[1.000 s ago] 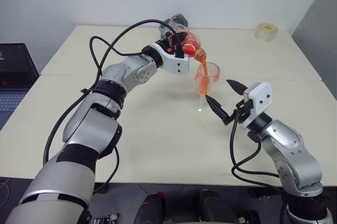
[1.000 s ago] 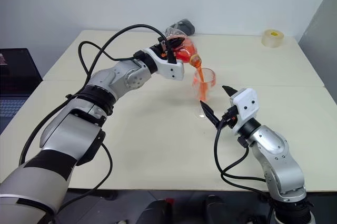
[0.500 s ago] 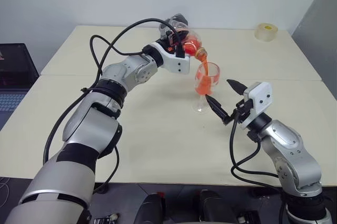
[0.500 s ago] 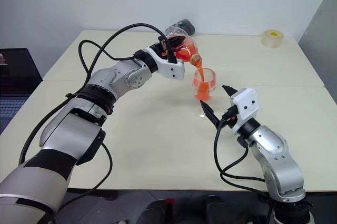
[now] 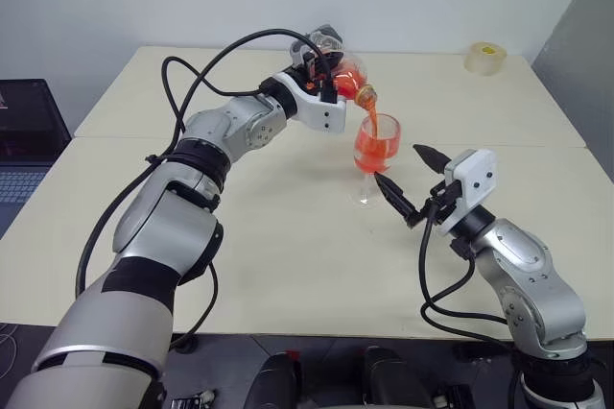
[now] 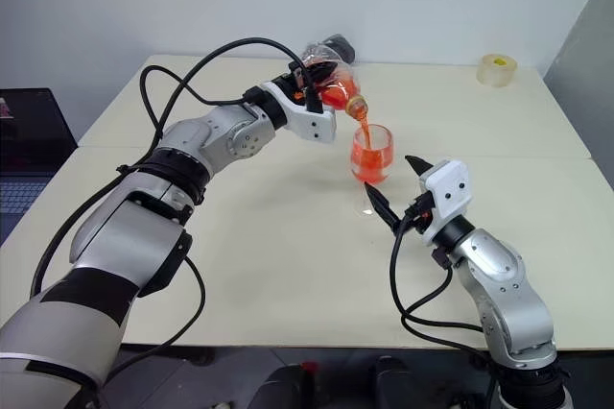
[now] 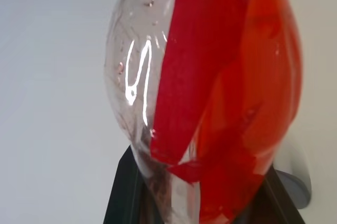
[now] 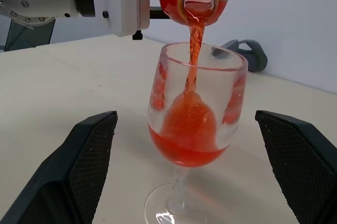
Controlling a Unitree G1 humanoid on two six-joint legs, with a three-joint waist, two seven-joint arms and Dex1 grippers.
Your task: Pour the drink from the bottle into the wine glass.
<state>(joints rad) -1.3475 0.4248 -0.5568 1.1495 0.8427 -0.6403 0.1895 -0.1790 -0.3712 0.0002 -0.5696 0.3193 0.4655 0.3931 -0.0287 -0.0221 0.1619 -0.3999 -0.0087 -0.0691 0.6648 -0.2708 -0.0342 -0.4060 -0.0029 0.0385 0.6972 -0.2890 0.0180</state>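
Note:
Next, my left gripper releases the bottle on the cream table just before the table's seam (image 5: 238, 180), between the laptop and the wine glass.
My left gripper (image 5: 328, 78) is shut on the clear plastic bottle (image 5: 345, 74), which is tipped mouth-down above the wine glass (image 5: 374, 157). A thin stream of the bright red drink (image 8: 192, 58) runs from the bottle's mouth into the bowl, where red liquid (image 8: 187, 140) lies in the lower part. In the left wrist view the bottle (image 7: 210, 92) sits between my two black fingers. The glass stands upright on the table. My right gripper (image 5: 414, 183) is open just in front of the glass, its fingers (image 8: 79, 171) spread to either side and not touching it.
A roll of tape (image 5: 485, 57) lies at the table's far right corner. A grey curved object (image 6: 336, 47) sits behind the bottle near the far edge. A laptop (image 5: 27, 135) stands off the table's left side. The cream table (image 5: 288, 255) has open room in front.
The red liquid in the glass bowl has risen while the stream kept flowing. Both arms have stayed where they were.

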